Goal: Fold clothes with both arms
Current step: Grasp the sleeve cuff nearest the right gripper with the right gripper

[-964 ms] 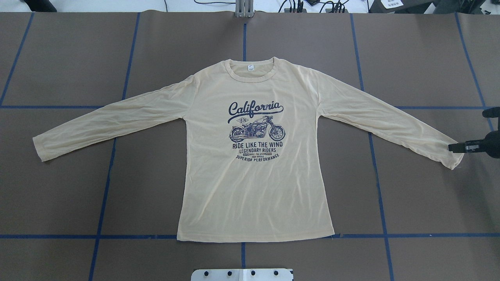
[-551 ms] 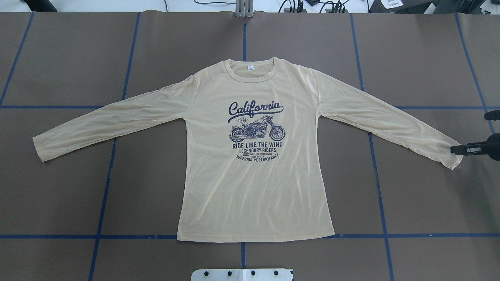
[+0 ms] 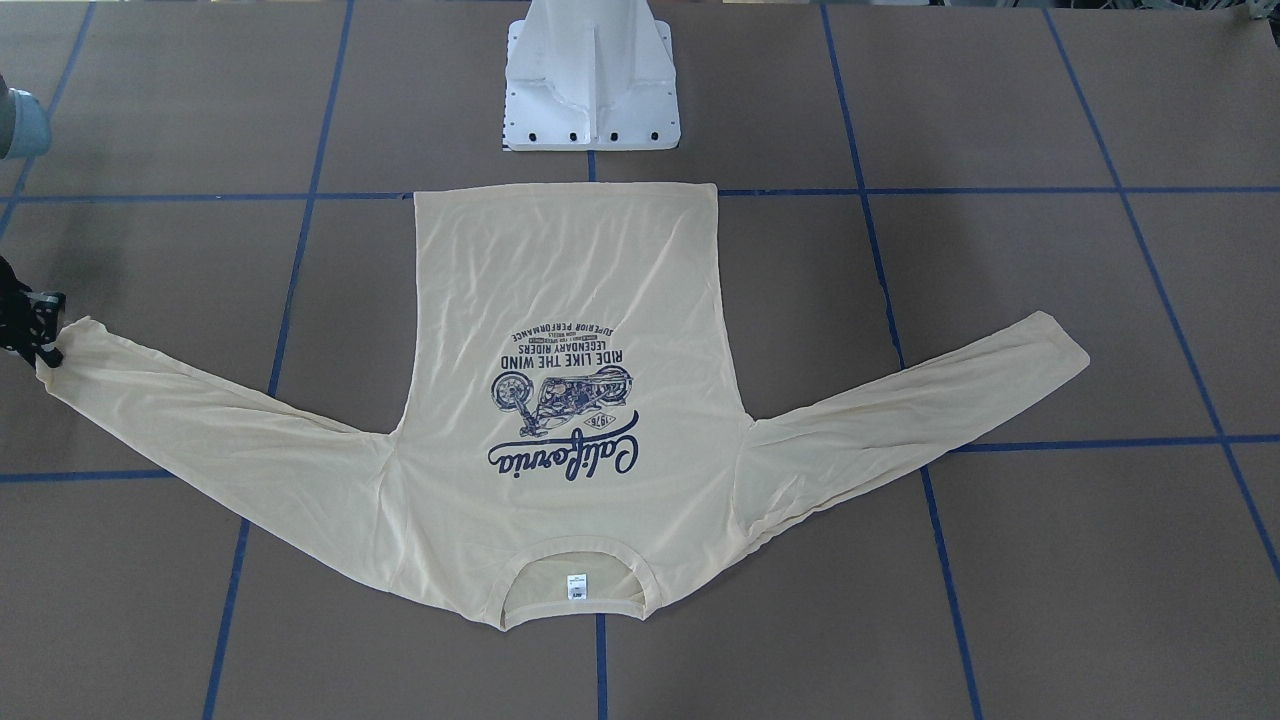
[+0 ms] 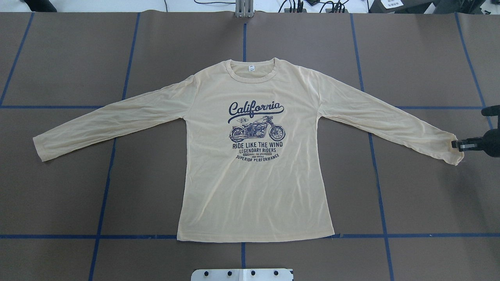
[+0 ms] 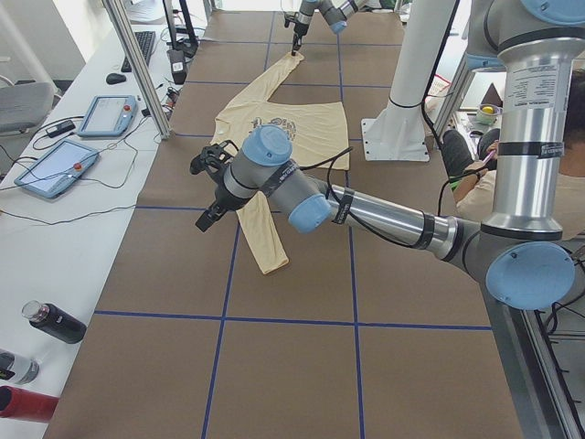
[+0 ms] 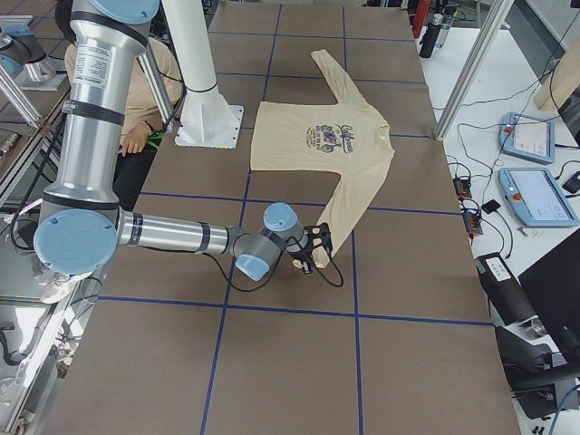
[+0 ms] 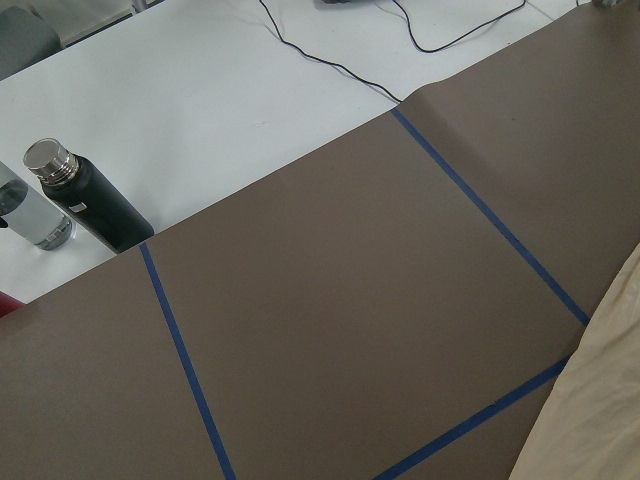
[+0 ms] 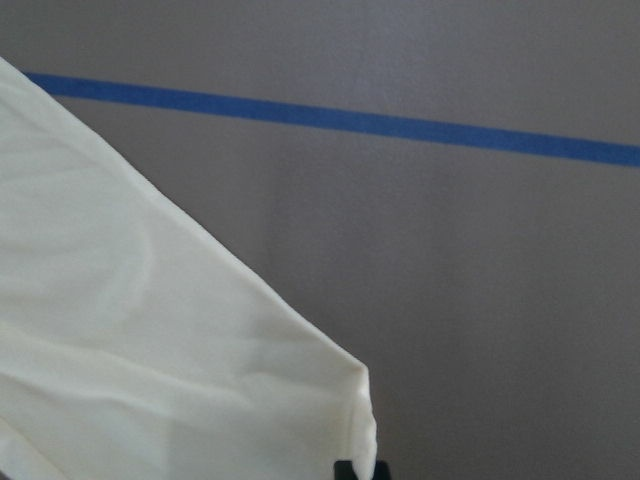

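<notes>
The robot's right gripper should release the cuff across the shirt, on the opposite sleeve's base (image 3: 770, 461) just past the armhole seam.
The pale yellow long-sleeved shirt (image 4: 254, 175) with the navy "California" motorcycle print lies flat, print up, both sleeves spread out; it also shows in the front-facing view (image 3: 560, 280). My right gripper (image 4: 454, 144) is over the table's right part, shut on the right sleeve's cuff (image 4: 449, 150), which puckers there. The right wrist view shows that cuff corner (image 8: 350, 400) at a black fingertip. My left gripper (image 5: 212, 187) shows only in the exterior left view, above the table beside the left sleeve (image 5: 260, 229); I cannot tell if it is open. The left cuff (image 4: 39, 148) lies free.
The white pedestal base (image 3: 590, 80) stands at the shirt's hem side. Blue tape lines (image 4: 105, 187) grid the brown table. Bottles (image 7: 85, 195) and tablets (image 5: 108, 114) are on the white bench along the shirt's collar side. A seated person (image 6: 145, 91) is behind the base.
The right gripper has shifted slightly at the right cuff, and the cuff's edge has bunched and drawn up at the fingers. The rest of the shirt has not moved.
</notes>
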You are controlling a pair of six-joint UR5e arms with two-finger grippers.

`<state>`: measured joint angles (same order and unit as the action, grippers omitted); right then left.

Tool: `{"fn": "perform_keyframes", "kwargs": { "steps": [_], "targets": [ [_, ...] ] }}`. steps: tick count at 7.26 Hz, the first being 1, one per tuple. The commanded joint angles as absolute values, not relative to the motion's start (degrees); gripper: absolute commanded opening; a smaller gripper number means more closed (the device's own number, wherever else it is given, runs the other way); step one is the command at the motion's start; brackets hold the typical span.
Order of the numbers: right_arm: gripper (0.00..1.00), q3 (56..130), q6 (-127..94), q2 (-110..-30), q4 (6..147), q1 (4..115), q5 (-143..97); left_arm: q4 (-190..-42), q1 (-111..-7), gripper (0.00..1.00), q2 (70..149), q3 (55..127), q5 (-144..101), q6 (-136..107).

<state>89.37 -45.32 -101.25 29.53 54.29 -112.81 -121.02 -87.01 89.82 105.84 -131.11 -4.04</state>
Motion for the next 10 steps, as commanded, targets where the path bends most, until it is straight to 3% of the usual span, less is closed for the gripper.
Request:
{"fn": "perform_keyframes", "kwargs": {
  "steps": [1,5,7,10],
  "targets": [
    [0.0,97.25,-45.88,-97.85,37.29,54.32,-113.29,-121.03,-87.01,1.0,89.74,105.82,-131.04,-4.04],
    [0.0,100.2,-50.59,-70.74,65.77,53.36,-112.59,-121.11,-87.01,1.0,89.82,105.03,-131.13,-3.96],
    [0.0,98.36,-60.07,-57.54,74.59,46.1,-105.7,-121.11,-87.01,1.0,89.82,105.03,-131.13,-4.04],
    [0.0,79.35,-68.19,-38.91,74.01,35.98,-92.41,-121.11,-87.01,1.0,89.82,104.94,-131.05,-4.04]
  ]
}}
